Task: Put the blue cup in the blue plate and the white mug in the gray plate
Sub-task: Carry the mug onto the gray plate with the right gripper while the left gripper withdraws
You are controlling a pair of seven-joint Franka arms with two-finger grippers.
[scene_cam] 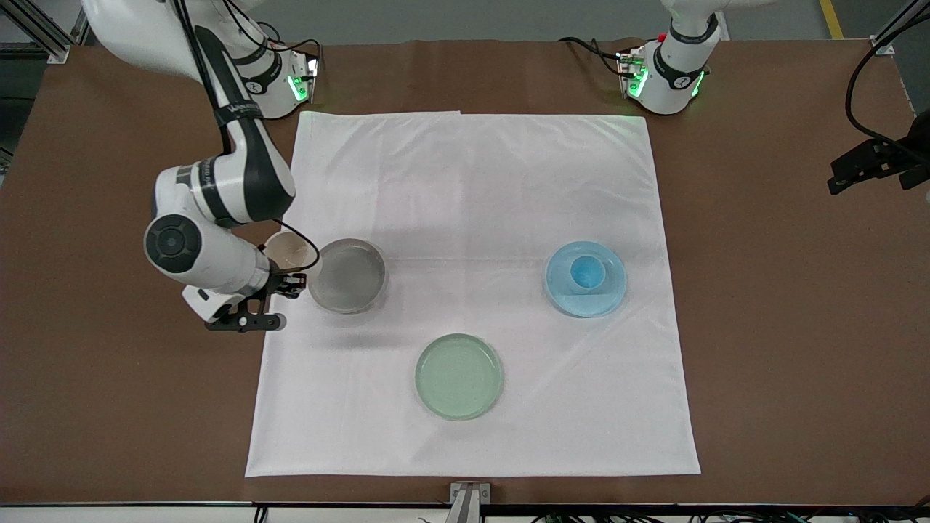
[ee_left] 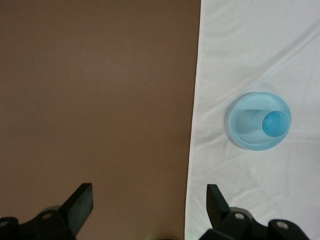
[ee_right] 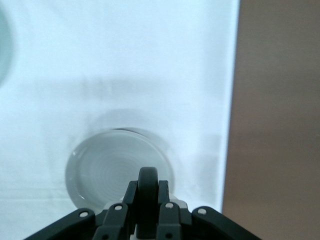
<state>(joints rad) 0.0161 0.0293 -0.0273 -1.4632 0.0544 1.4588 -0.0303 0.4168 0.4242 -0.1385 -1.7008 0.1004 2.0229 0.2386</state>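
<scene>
I will use my right gripper to set the white mug down upright and release it in the middle of the gray plate (scene_cam: 345,275) (ee_right: 119,174).
My right gripper (scene_cam: 289,279) is shut on the black loop handle (ee_right: 148,186) of the white mug (scene_cam: 285,249). It holds the mug just beside the gray plate (scene_cam: 347,276), at the plate's edge toward the right arm's end of the table. The gray plate also shows under the fingers in the right wrist view (ee_right: 112,167), with nothing in it. The blue cup (scene_cam: 587,272) stands upright in the blue plate (scene_cam: 609,298), also in the left wrist view, the cup (ee_left: 276,124) in the plate (ee_left: 244,125). My left gripper (ee_left: 150,206) is open and empty, high over the brown table beside the cloth's edge.
A pale green plate (scene_cam: 459,376) lies on the white cloth (scene_cam: 472,181), nearer to the front camera than the other plates. The brown table (scene_cam: 785,327) surrounds the cloth. A black camera mount (scene_cam: 875,163) stands at the left arm's end.
</scene>
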